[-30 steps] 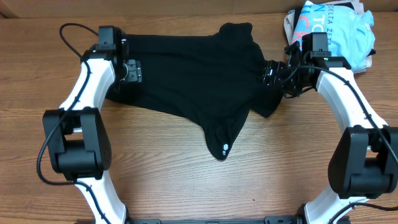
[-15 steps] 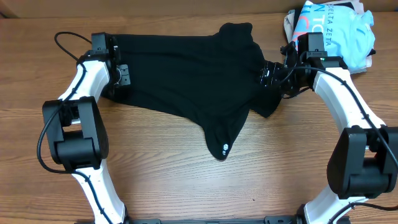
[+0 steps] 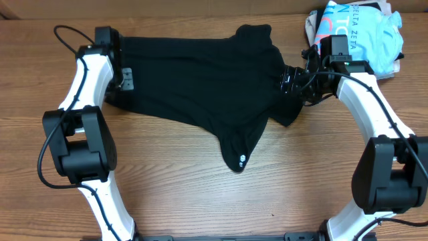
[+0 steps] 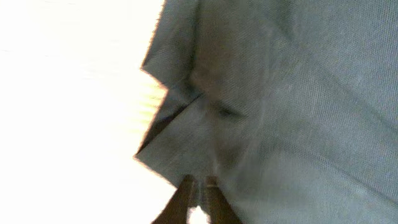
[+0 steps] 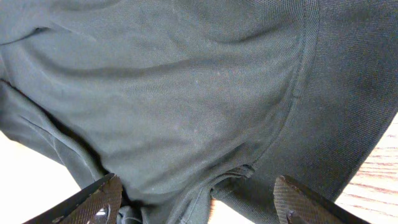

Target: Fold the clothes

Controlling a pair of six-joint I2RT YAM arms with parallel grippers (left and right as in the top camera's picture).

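My left gripper's fingers meet the black garment's hem short of its corner. Next, I open them and pinch nearer to that corner (image 4: 145, 154) before I lift.
The clothes (image 3: 207, 87) are one black garment spread wide across the wooden table, a small white logo (image 3: 242, 159) on the flap that points toward me. My left gripper (image 3: 122, 84) is at the garment's left edge. In the left wrist view its fingers (image 4: 199, 184) are pressed together on the hem of the dark fabric (image 4: 292, 93). My right gripper (image 3: 289, 79) is at the garment's right edge. It is open, its two ridged pads (image 5: 93, 199) wide apart with a fold of the clothes (image 5: 186, 93) lying between them.
A light blue T-shirt (image 3: 361, 33) with white and coral lettering lies bunched at the back right corner, just behind the right arm. Bare wooden table (image 3: 167, 194) stretches in front of the garment.
The left gripper slid left along the garment's left edge and closed from wide open to shut. The right gripper stayed put, still open.
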